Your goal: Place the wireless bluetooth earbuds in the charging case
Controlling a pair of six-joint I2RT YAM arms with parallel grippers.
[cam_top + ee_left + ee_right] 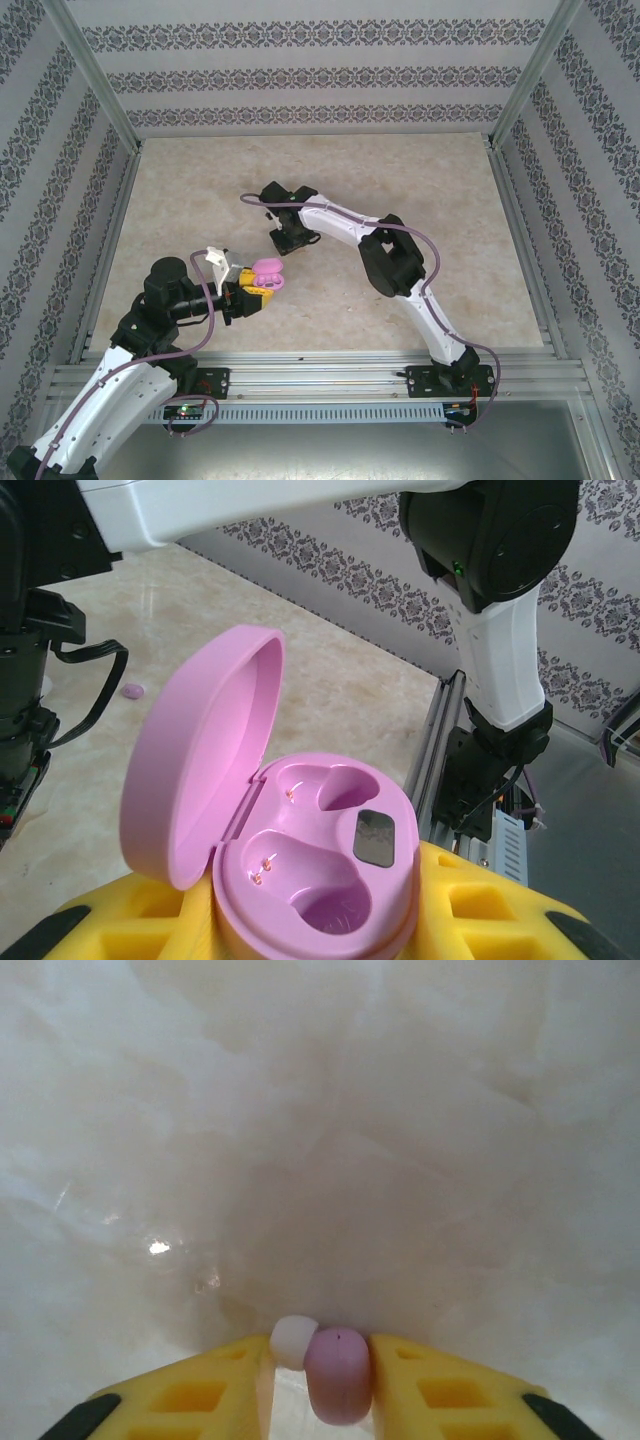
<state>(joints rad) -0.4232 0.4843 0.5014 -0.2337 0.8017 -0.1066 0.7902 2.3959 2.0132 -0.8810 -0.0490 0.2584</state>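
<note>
My right gripper will put the earbud down and take it by its pink body (338,1378) before inserting it, because the earbud's white tip is against one of its fingers.
The pink charging case (330,865) sits between the yellow fingers (500,920) of my left gripper (320,930), which is shut on its base. Its lid (200,770) stands open and both moulded wells are empty. In the top view the case (268,272) is at the left gripper (258,290), left of centre. My right gripper (320,1385) points down close to the table and is shut on one earbud (337,1375), pink with a whitish tip (293,1340). The right gripper (290,240) is just beyond the case. A second small pink earbud (132,690) lies on the table.
The marble-look tabletop (400,190) is fenced by patterned walls and aluminium rails (330,375) along the near edge. The right arm's forearm and elbow (385,255) stretch across the middle, close behind the held case.
</note>
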